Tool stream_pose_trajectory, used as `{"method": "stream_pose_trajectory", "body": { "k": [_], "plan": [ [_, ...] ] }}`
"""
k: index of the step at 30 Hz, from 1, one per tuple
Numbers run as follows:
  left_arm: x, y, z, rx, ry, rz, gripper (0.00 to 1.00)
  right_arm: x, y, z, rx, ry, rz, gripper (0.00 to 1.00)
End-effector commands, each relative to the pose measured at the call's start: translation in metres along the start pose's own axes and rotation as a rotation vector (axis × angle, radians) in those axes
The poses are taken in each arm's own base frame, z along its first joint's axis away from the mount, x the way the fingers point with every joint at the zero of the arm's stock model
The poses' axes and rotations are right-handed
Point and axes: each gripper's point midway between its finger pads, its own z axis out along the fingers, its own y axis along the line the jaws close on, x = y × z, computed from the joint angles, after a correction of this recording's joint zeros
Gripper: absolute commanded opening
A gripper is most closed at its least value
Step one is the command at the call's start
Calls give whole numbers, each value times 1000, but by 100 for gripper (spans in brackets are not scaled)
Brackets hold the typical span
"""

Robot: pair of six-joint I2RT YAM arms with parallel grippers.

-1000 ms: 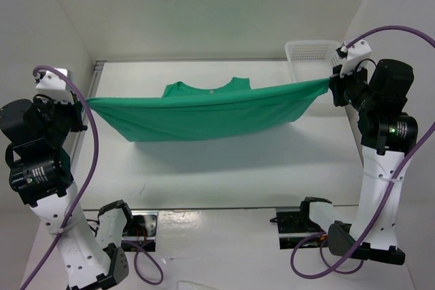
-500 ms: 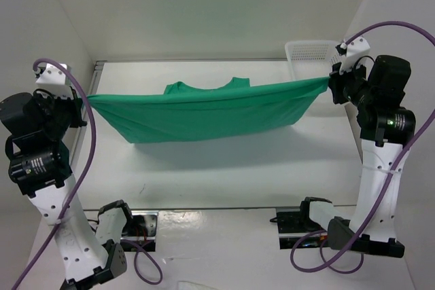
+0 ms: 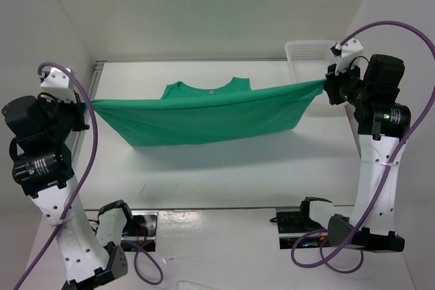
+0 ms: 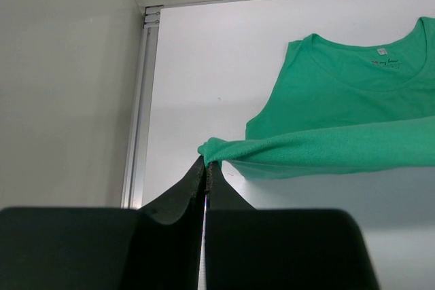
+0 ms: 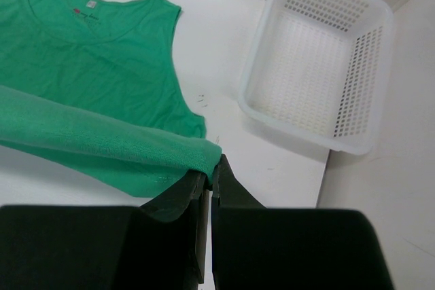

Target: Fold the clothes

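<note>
The robot's right gripper needs to release its corner of the green clothes between the neckline and the white mesh basket (image 3: 266,76) (image 5: 209,20).
The green clothes (image 3: 204,117) hang stretched between my two arms above the white table, the collar end lying on the table at the back. My left gripper (image 3: 87,108) is shut on the left corner of the clothes (image 4: 224,149), pinched at the fingertips (image 4: 197,176). At the right, my right gripper (image 3: 328,85) is shut on the other corner (image 5: 190,157), held high. The neckline with its small label (image 4: 384,59) lies flat on the table; the right wrist view shows the neckline label (image 5: 83,9) too.
A white mesh basket (image 3: 309,56) stands at the back right corner, close behind the right gripper; in the right wrist view the basket (image 5: 316,59) is empty. White walls (image 3: 47,25) close in on the left, right and back. A metal strip (image 4: 139,100) runs along the table's left edge.
Both arms have dipped slightly, carrying the stretched clothes with them; the hanging fabric sits a little lower. Both grips are unchanged.
</note>
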Motion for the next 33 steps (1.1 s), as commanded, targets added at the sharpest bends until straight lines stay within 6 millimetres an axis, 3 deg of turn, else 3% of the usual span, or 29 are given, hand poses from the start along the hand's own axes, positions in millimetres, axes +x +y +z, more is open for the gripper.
{"method": "stream_pose_trajectory", "body": {
  "k": [1, 8, 23, 33],
  "plan": [
    [-8, 6, -1, -30, -42, 23, 0, 1, -4, -1, 20, -10, -19, 0],
    [-7, 11, 13, -27, -29, 18, 0, 2, -12, 13, 40, -11, 0, 0],
    [12, 35, 84, 3, 85, 14, 0, -2, -49, 84, 66, 27, 57, 0],
    [27, 46, 136, 52, 167, -50, 0, 3, -60, 140, 74, 100, 52, 0]
  ]
}}
